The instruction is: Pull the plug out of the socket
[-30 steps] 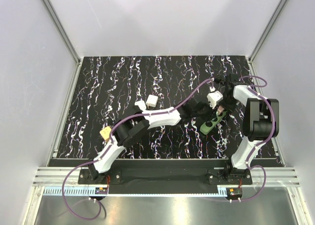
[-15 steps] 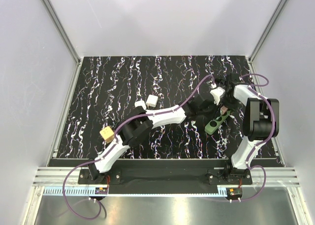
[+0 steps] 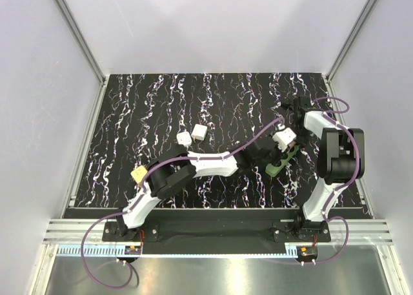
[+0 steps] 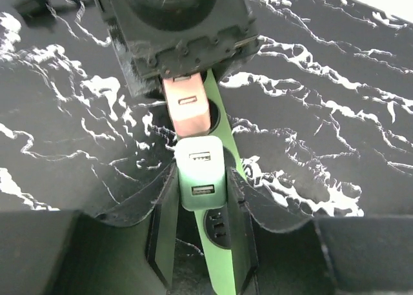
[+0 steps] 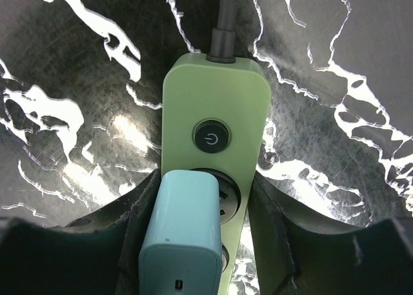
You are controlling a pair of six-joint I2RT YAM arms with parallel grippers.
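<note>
My left gripper should release the green two-port plug on the table (image 3: 213, 140), next to the white adapter that is nearer the socket.
The socket (image 3: 276, 166) is a green power strip lying slantwise at the right of the table. In the left wrist view a two-port plug (image 4: 201, 172) is held above the socket, out of it, and, beyond it, the socket (image 4: 221, 263) carries a pinkish plug (image 4: 187, 108). My left gripper (image 4: 202, 182) is above the strip, its fingers tight on the green plug's sides. My right gripper (image 5: 200, 192) sits over the strip's button end (image 5: 216, 95), fingers against the strip's edges, with the single-port plug (image 5: 184, 230), pale blue here, between them. In the top view the left gripper (image 3: 273, 155) and right gripper (image 3: 292, 140) meet over the strip.
Two white adapters (image 3: 184, 138) (image 3: 199, 132) lie mid-table. A yellow plug (image 3: 137, 173) lies beside the left arm. The strip's dark cable (image 5: 222, 24) leads off its button end. The table's right edge and side wall are close behind the right arm.
My left gripper has swung right and toward me, down onto the strip and around the green plug. The strip shifted slightly. The right gripper stayed low over the strip's far end.
</note>
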